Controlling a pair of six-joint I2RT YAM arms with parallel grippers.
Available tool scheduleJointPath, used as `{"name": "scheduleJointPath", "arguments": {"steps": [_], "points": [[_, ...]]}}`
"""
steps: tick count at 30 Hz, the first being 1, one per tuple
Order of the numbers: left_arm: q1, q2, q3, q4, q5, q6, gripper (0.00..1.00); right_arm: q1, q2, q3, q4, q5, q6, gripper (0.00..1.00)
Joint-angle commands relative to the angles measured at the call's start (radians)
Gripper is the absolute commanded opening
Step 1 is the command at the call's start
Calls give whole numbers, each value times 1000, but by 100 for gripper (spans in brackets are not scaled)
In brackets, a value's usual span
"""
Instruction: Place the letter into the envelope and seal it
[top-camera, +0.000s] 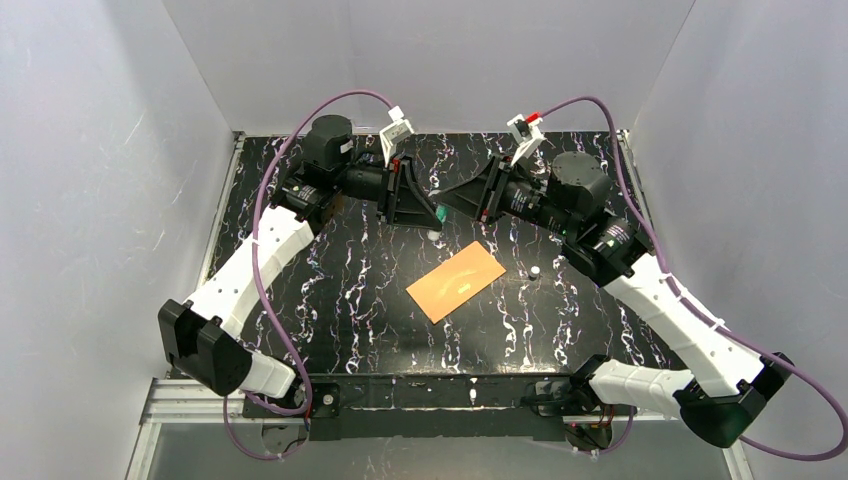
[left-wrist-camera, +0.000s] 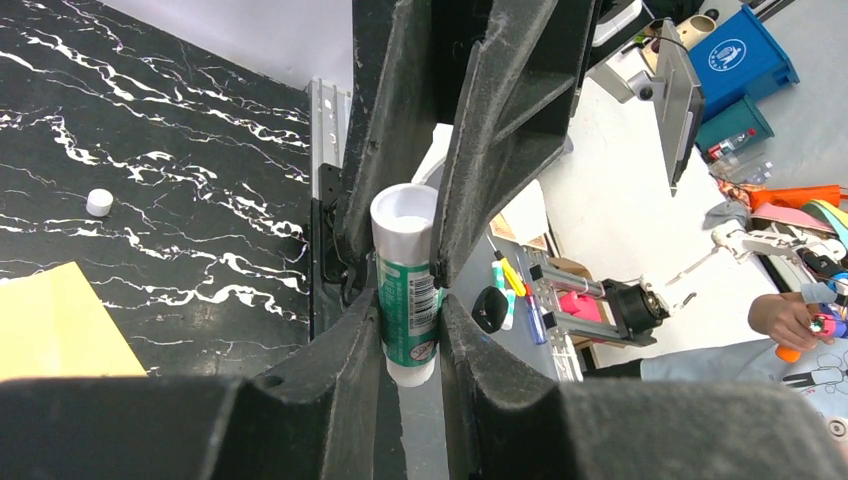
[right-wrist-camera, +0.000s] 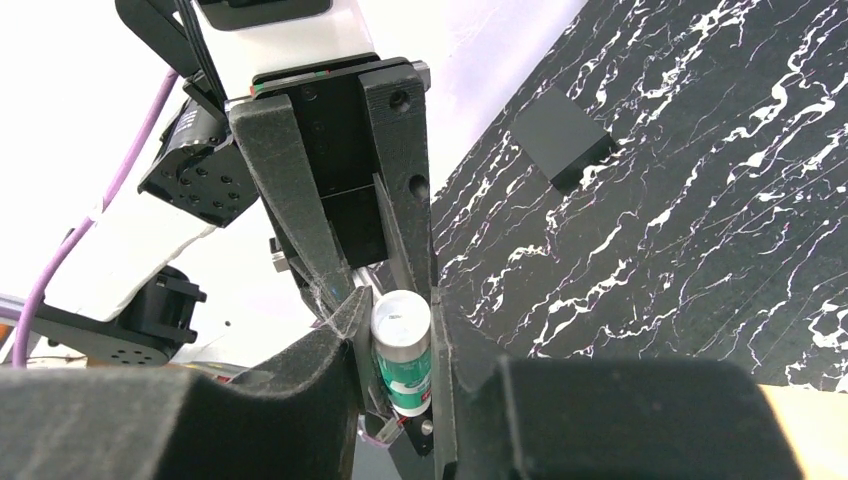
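Observation:
The glue sits below the glue stick's rim, so my left gripper needs to open, turn and retake the glue stick's lower end (left-wrist-camera: 410, 372) to twist the glue up.
The orange-brown envelope (top-camera: 456, 281) lies flat in the middle of the black marbled table; one corner of it shows in the left wrist view (left-wrist-camera: 55, 325). The letter is out of view. Both arms meet in the air over the back of the table. A green-and-white glue stick (left-wrist-camera: 408, 300) stands between the fingers of my left gripper (left-wrist-camera: 408, 325), which is shut on it. My right gripper (right-wrist-camera: 400, 345) comes in from the opposite side, its fingers pressed against the same glue stick (right-wrist-camera: 402, 355). In the top view the left gripper (top-camera: 432, 213) and right gripper (top-camera: 447, 197) are tip to tip, hiding most of the stick.
A small white cap (top-camera: 536, 270) lies on the table right of the envelope and also shows in the left wrist view (left-wrist-camera: 99, 202). A black block (right-wrist-camera: 562, 150) sits on the table top. White walls enclose the table on three sides.

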Motion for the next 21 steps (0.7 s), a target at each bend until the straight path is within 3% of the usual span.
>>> {"name": "scheduleJointPath", "arguments": {"steps": [1, 6, 9, 14, 17, 21], "points": [[6, -45, -2, 15, 38, 2, 0, -3, -43, -22, 85, 40, 23, 27], [7, -48, 22, -65, -38, 69, 0, -3, -31, -29, 72, 53, 50, 2], [7, -48, 47, -186, -161, 175, 0, -3, -8, -26, 5, 127, 77, 1], [7, -52, 51, -258, -290, 258, 0, -3, 26, -41, -16, 179, 116, 1], [7, -35, 51, -219, -201, 183, 0, -3, 30, -54, 68, 104, 68, 1], [7, -17, 16, 39, 54, -101, 0, -5, 14, -90, 294, -130, -78, 1]]}}
